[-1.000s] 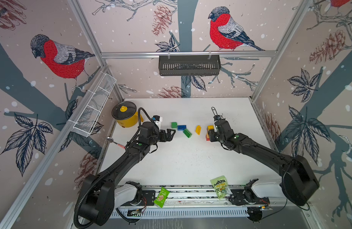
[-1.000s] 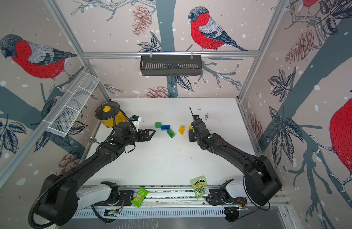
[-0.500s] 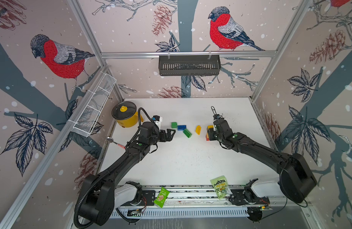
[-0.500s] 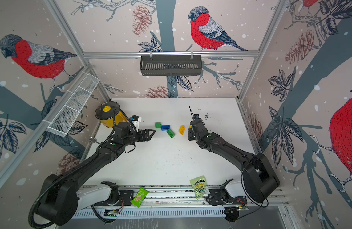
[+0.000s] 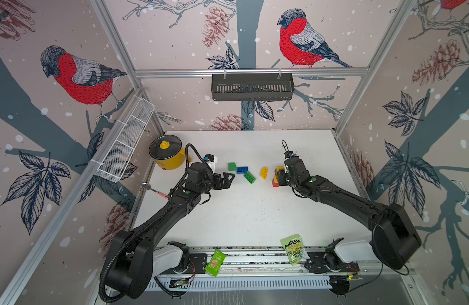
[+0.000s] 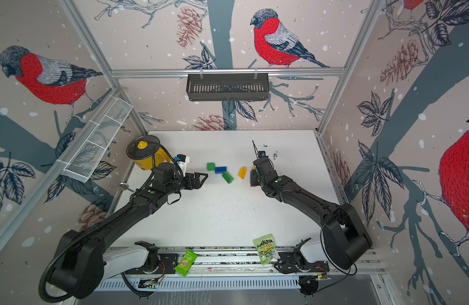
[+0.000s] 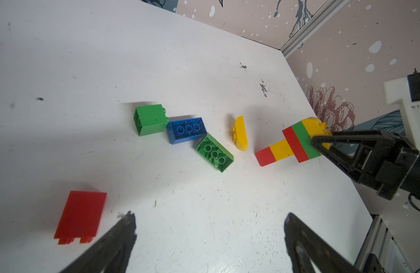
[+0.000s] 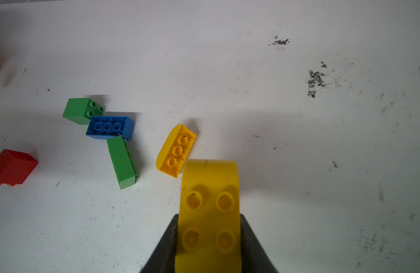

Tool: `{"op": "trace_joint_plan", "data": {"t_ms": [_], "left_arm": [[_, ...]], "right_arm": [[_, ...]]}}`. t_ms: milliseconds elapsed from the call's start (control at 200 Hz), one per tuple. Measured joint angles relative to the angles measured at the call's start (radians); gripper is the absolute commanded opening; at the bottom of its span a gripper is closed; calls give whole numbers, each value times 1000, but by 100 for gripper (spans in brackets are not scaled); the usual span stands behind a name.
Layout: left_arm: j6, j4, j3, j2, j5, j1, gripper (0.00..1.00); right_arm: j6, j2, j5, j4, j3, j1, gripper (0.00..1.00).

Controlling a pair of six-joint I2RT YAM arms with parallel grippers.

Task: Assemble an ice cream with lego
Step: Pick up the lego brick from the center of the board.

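Observation:
My left gripper should next move to the yellow brick (image 5: 276, 177) (image 7: 281, 149) between the red bricks of the lego stack. Then it should close there.
A lego stack (image 7: 294, 144) of red, yellow, red and green bricks topped by a yellow half-round one (image 8: 209, 189) is held up above the white table (image 5: 254, 211). My right gripper (image 8: 209, 216) is shut on that yellow top, one finger on each side. The stack shows beside the right wrist in both top views (image 5: 276, 175) (image 6: 252, 179). Loose lego lies to its left: a yellow half-round brick (image 5: 264, 173), a long green brick (image 5: 249, 177), a blue brick (image 5: 241, 169) and a small green one (image 5: 231, 166). My left gripper (image 7: 210, 217) hangs open, nothing between its fingers, next to a red brick (image 7: 81, 216).
A yellow pot (image 5: 166, 155) stands at the back left, with a spoon (image 5: 149, 187) at the table's left edge. Two green snack packets (image 5: 294, 248) (image 5: 214, 261) lie on the front rail. A white wire basket (image 5: 125, 142) hangs on the left wall, a black one (image 5: 251, 87) at the back.
My right gripper's fingers have closed onto the yellow top of the stack. The left arm and the loose bricks have stayed where they were.

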Motion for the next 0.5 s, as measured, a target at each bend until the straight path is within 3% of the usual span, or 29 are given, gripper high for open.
{"op": "trace_joint_plan", "data": {"t_ms": [240, 500], "left_arm": [[69, 6, 56, 23, 15, -23, 97], [291, 23, 199, 59, 108, -121, 98]], "right_arm": [[18, -82, -132, -37, 37, -68, 30], [19, -216, -384, -124, 92, -196, 30]]}}
